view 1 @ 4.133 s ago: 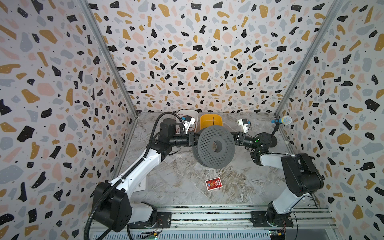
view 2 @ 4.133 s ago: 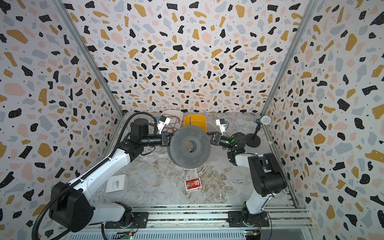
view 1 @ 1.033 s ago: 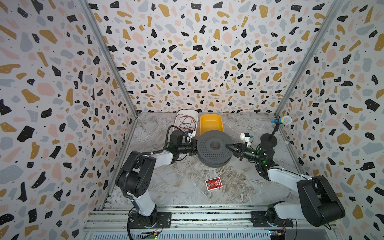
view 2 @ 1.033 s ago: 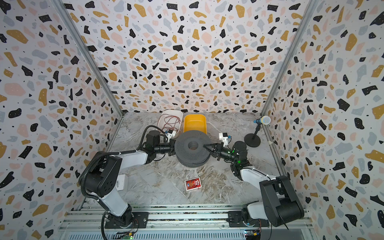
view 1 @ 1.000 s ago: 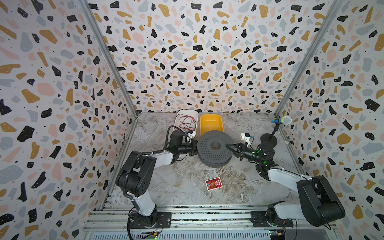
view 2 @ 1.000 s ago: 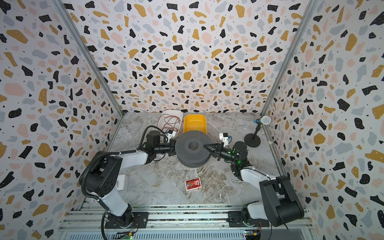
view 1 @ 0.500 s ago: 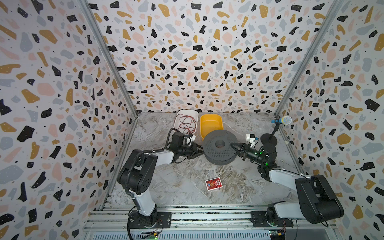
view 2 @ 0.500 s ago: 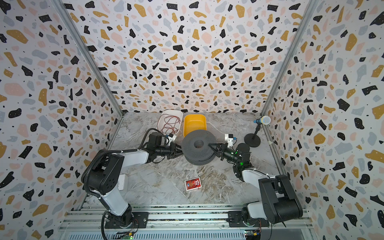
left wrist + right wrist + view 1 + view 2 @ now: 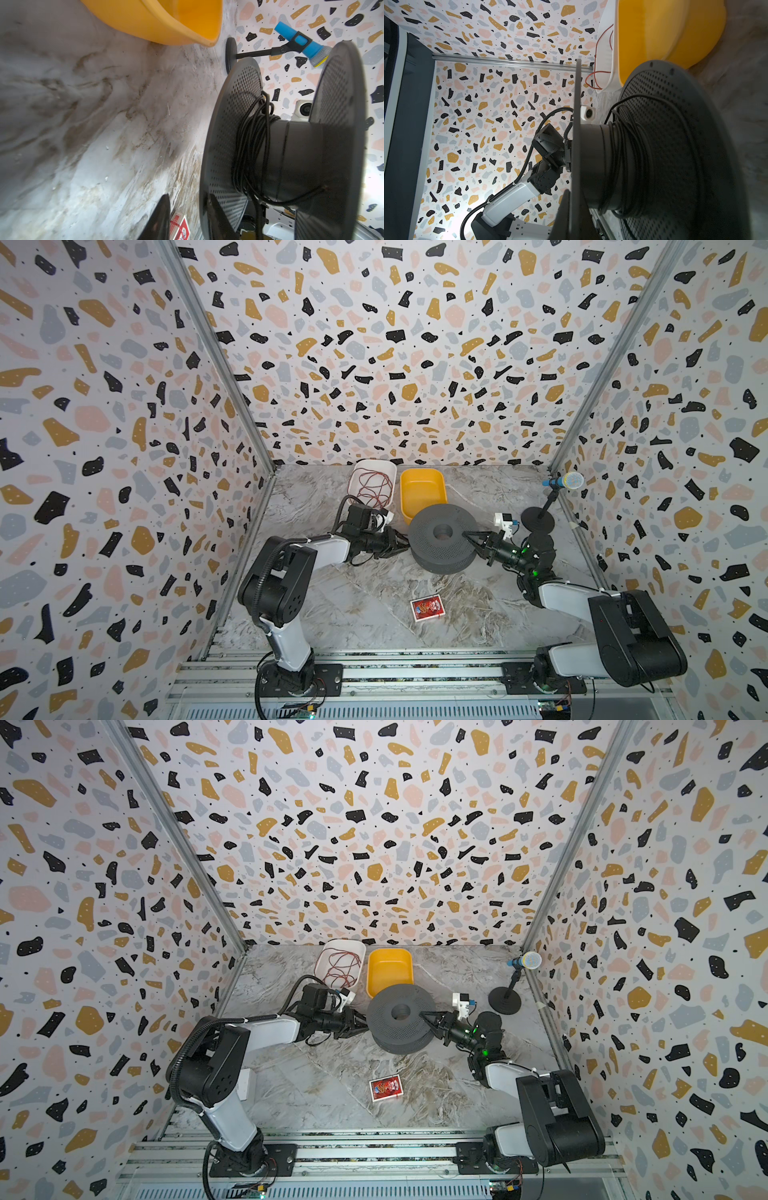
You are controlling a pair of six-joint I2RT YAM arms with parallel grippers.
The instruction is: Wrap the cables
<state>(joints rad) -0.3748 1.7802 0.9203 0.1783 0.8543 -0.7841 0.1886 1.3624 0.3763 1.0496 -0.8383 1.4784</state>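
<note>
The robot's right gripper will release the spool on the table [image 9: 453,553] between the yellow tub and the red card pack.
A dark grey perforated spool [image 9: 432,549] is held just above the marbled table by my right gripper. The cables [image 9: 249,145], one thin black cord, are wound round its hub [image 9: 629,166]; the upper flange hides them in the top views. My left gripper [image 9: 400,545] is at the spool's left edge. In the left wrist view it [image 9: 187,220] stands open, its jaws straddling the lower flange with a gap on the outer side. My right gripper [image 9: 468,536] is shut on the upper flange's right rim, which runs between its fingers [image 9: 576,218].
A yellow tub [image 9: 422,491] stands behind the spool's far edge, with a gap between them. Next to it is a white tray [image 9: 361,472] of reddish wire. A blue microphone [image 9: 563,481] on a black stand [image 9: 537,521] is at the back right. A red card pack [image 9: 427,608] lies in front.
The spool is still held above the table and has shifted slightly right. My left gripper has opened off the flange. The right stays shut.
</note>
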